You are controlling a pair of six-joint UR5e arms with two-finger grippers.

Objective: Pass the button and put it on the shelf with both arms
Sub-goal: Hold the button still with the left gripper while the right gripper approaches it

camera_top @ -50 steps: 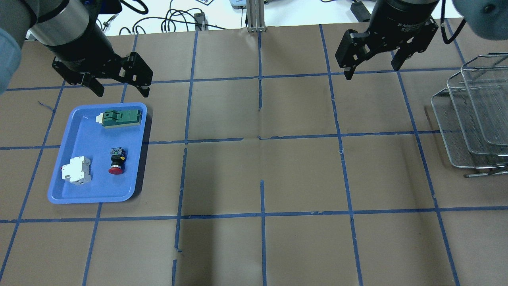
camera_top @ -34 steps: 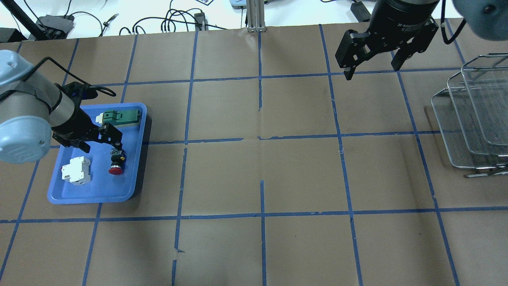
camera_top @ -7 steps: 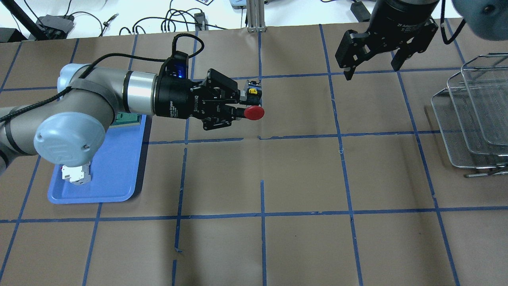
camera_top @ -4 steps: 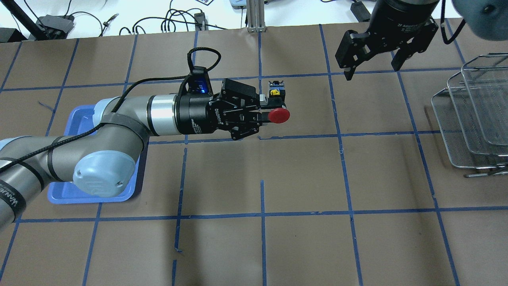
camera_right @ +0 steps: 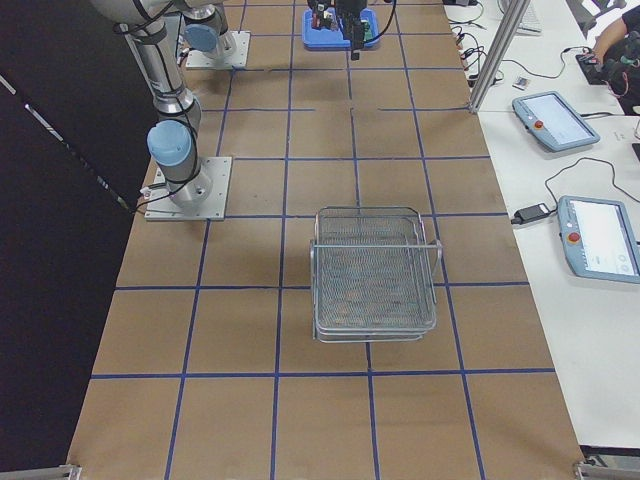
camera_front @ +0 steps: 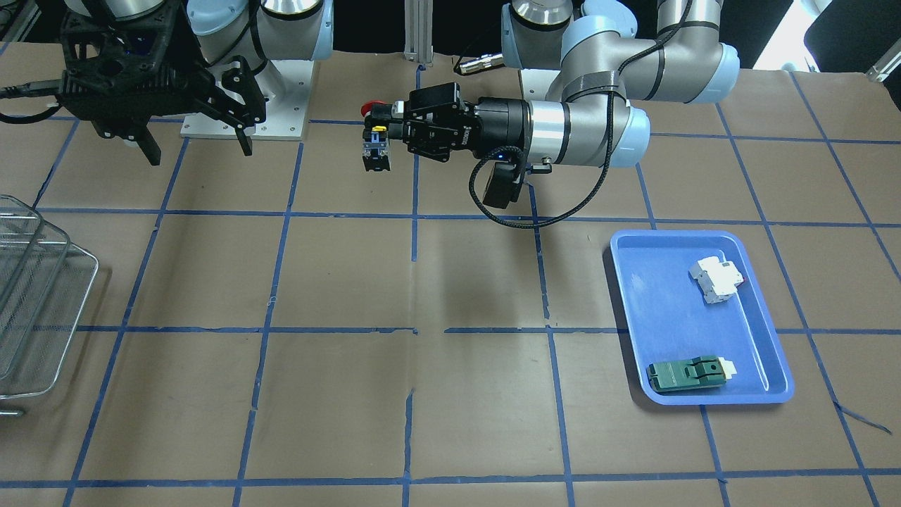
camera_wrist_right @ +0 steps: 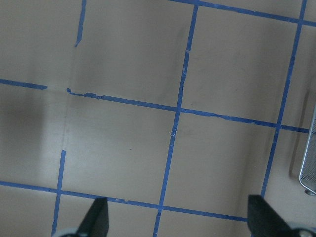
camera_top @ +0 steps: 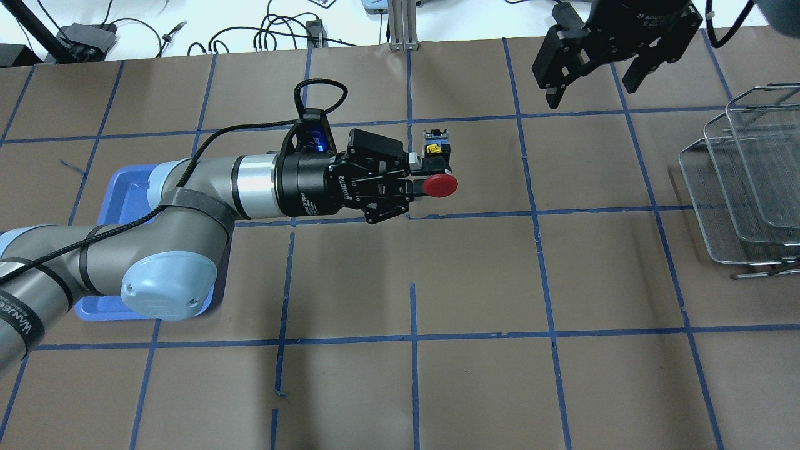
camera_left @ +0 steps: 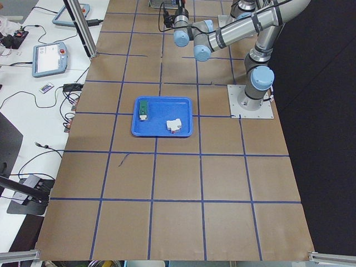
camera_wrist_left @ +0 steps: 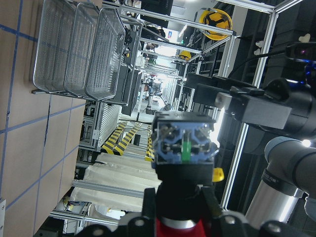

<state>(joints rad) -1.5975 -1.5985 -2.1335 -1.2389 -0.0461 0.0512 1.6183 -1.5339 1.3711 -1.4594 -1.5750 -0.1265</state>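
Note:
Next, my right gripper needs to go to the blue-and-yellow contact block [camera_front: 376, 153] of the button and close there, because my left gripper holds the other end.
My left gripper [camera_top: 424, 177] is shut on the button [camera_top: 439, 185], held sideways in the air over the table's middle. The red cap points toward me and the blue-and-yellow contact block [camera_top: 435, 142] points away. The front view shows the same grip [camera_front: 391, 127], with the button [camera_front: 373, 146] hanging off the fingers. In the left wrist view the button [camera_wrist_left: 183, 145] fills the centre. My right gripper [camera_top: 594, 84] is open and empty, high at the back right, also seen from the front [camera_front: 199, 149]. The wire-mesh shelf [camera_top: 744, 187] stands at the right edge, apart from both grippers.
The blue tray [camera_front: 637, 296] lies on my left side with a white breaker block [camera_front: 716, 279] and a flat green switch [camera_front: 686, 373] in it. My left arm hides [camera_top: 165, 287] part of the tray in the top view. The right wrist view shows bare taped table and the shelf's corner [camera_wrist_right: 310, 153].
My left gripper took the button from the tray and carried it to the table's middle, where it has almost stopped. My right gripper has risen slightly.

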